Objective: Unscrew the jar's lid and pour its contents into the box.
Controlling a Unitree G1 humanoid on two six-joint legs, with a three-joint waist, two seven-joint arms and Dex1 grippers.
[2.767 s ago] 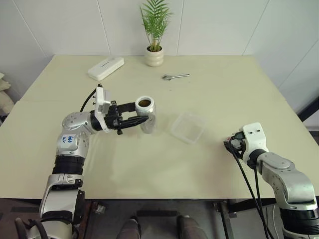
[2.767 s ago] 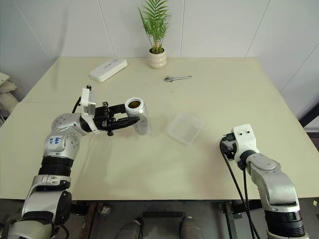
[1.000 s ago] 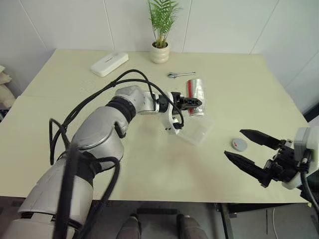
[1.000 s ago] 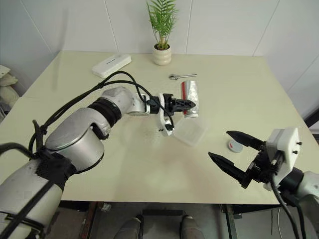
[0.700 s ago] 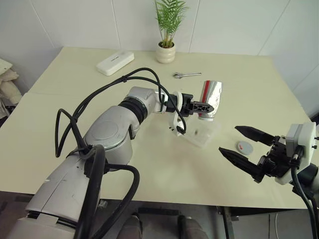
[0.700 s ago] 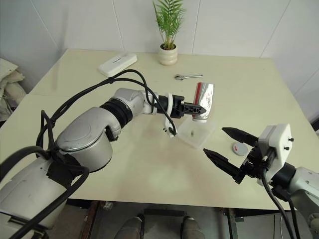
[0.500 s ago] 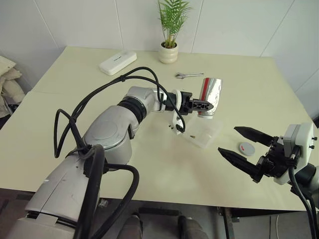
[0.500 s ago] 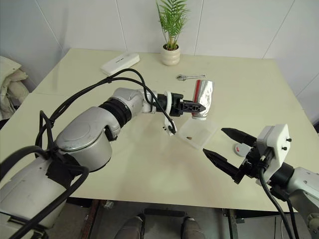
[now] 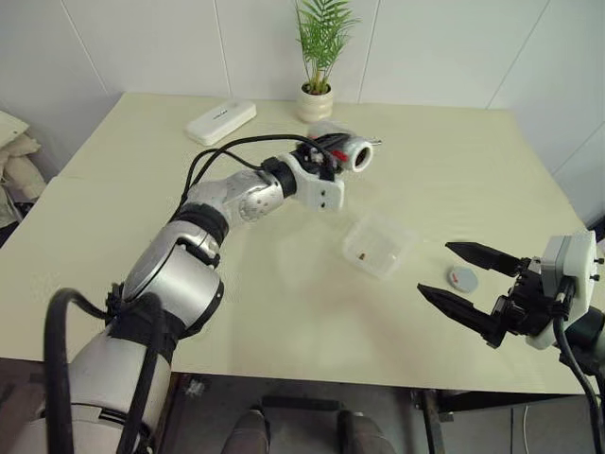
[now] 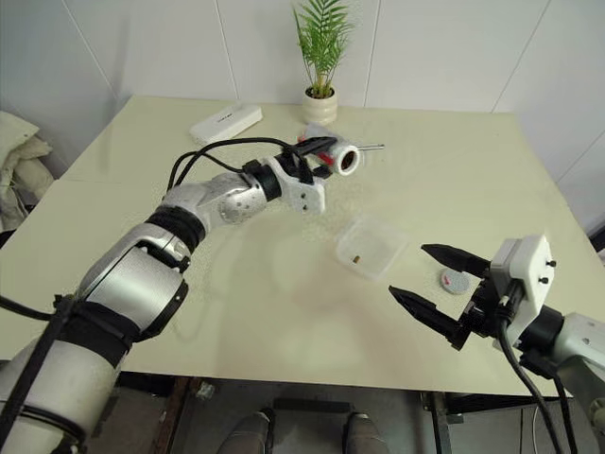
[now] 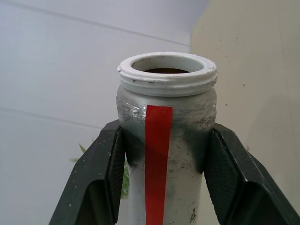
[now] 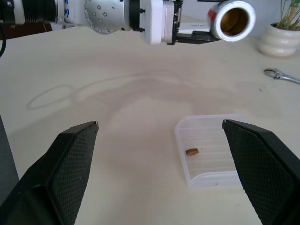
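Note:
Next, my left gripper releases the jar on the table (image 9: 312, 240) next to the clear box, lined up with the plant pot.
My left gripper (image 9: 333, 156) is shut on the jar (image 9: 348, 152), a silvery jar with a red stripe (image 11: 157, 140). It holds the jar in the air nearly on its side, open mouth (image 12: 233, 20) facing the right arm, beyond and left of the box. Its black fingers (image 11: 105, 168) clamp the jar's sides. The clear box (image 9: 398, 238) rests on the table with a brown bit of the contents (image 12: 191, 152) inside. The grey lid (image 9: 463, 278) with a red mark lies right of the box. Near the front right edge my right gripper (image 9: 435, 269) stands open and holds nothing.
At the back of the table stand a white plant pot (image 9: 317, 102) and a flat white device (image 9: 220, 122). A metal wrench (image 12: 281, 76) lies near the pot, behind the jar.
My left arm has drawn the jar back from above the box, up and to the left, and rolled it from tipped down to nearly level. The right gripper has stayed put.

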